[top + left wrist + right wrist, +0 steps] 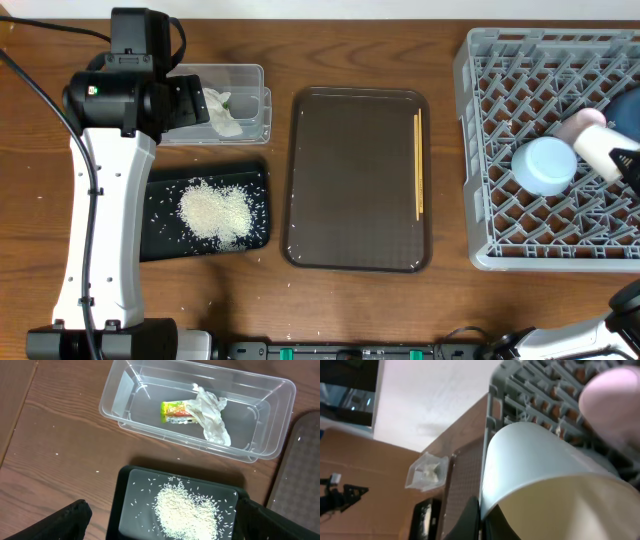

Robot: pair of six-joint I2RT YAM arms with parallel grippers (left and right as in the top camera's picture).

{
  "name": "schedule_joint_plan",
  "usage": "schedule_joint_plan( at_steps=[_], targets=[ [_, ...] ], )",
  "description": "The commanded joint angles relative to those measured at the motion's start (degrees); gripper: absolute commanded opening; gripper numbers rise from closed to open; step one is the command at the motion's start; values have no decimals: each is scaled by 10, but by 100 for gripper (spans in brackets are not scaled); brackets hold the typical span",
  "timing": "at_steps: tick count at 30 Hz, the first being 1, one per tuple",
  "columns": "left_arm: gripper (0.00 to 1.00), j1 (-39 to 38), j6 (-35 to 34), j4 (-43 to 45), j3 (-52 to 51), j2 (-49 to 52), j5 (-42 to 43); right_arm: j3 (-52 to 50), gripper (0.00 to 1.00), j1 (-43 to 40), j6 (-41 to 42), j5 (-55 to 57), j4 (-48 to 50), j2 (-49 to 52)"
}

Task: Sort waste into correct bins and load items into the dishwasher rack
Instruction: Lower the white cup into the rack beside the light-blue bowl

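Note:
I should use my right gripper to put the white cup down in the grey rack [619, 183], in front of the dark blue bowl.
My left gripper [162, 521] hangs open over the black tray [125, 510], which holds a heap of white rice [185, 510]. Beyond it the clear tub [125, 412] holds the crumpled napkin [212, 415] and the yellow-green wrapper [175, 411]. The chopsticks [418, 165] lie along the right side of the brown serving tray [358, 180]. In the grey rack [500, 100], my right gripper [481, 510] is shut on the rim of the white cup [535, 475]. The pink cup [578, 125] and the light-blue bowl [545, 165] are beside it.
Stray rice grains [215, 145] dot the wooden table around the black tray and the brown tray's front edge. The left arm's white link [100, 230] reaches from the near table edge over the black tray's left end.

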Motion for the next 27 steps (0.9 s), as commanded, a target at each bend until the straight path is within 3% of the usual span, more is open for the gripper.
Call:
schedule_joint_plan(
  at_steps=[1, 9, 27],
  targets=[
    [96, 2, 5, -2, 0, -4, -5, -12, 1, -3, 37, -48, 35, 6],
    [96, 2, 5, -2, 0, -4, -5, -36, 1, -3, 79, -49, 103, 20],
    [96, 2, 5, -2, 0, -4, -5, -79, 1, -4, 91, -16, 108, 69]
  ],
)
